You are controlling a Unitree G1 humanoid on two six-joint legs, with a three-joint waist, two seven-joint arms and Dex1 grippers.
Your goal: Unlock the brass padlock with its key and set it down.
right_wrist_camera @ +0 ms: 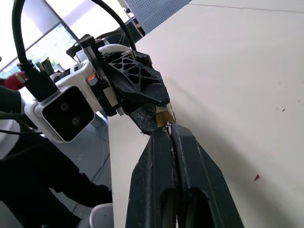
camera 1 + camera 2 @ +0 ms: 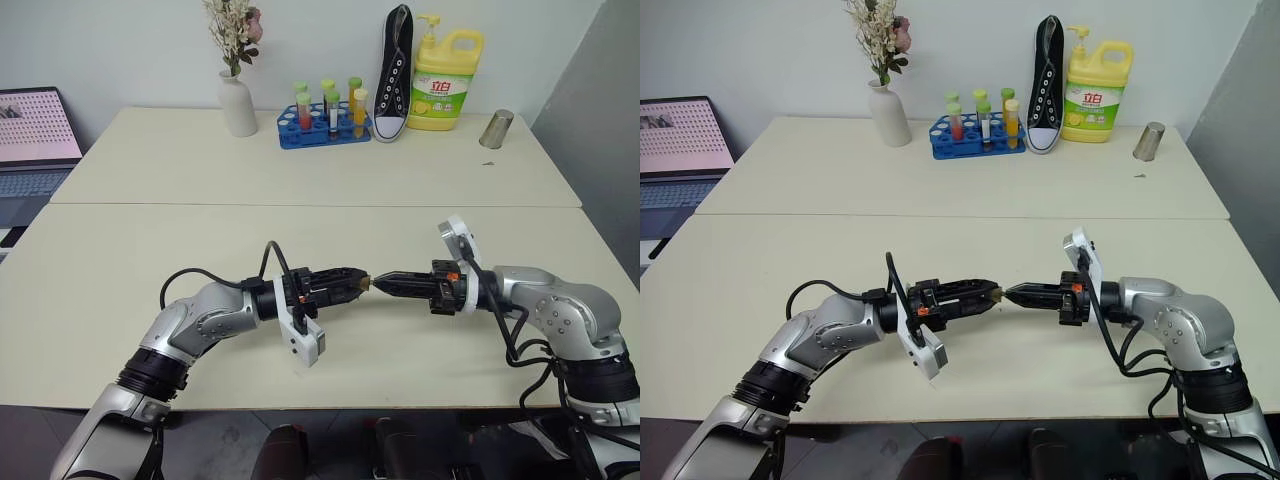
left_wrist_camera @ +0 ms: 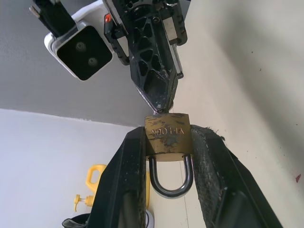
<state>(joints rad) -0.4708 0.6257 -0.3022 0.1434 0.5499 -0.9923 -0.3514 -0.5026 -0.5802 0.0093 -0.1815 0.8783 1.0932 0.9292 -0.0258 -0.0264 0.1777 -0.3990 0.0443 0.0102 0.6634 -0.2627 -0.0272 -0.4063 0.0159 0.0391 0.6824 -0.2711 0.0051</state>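
My right gripper should leave the key and take the padlock's body (image 3: 168, 135), since the shackle points back between my left gripper's fingers, so that my left gripper is freed for the shackle.
The brass padlock (image 3: 167, 135) is pinched across its body between the two fingers of my left gripper (image 2: 355, 280), which points level toward the right arm above the table (image 2: 120, 290). Its silver shackle (image 3: 171, 183) sits closed, pointing back toward the left wrist. My right gripper (image 2: 383, 281) points the opposite way, fingers pressed together, its tips (image 3: 161, 102) against the lock's keyhole face. Only a sliver of the key (image 3: 165, 112) shows between those tips and the lock. In the right wrist view a brass corner (image 1: 165, 115) peeks out beyond the shut fingers (image 1: 156, 156).
Along the far edge stand a white vase with flowers (image 2: 238, 105), a blue rack of tubes (image 2: 322, 125), a black shoe (image 2: 393, 75), a yellow detergent bottle (image 2: 445, 80) and a metal cup (image 2: 496, 128). A laptop (image 2: 35, 135) sits at far left.
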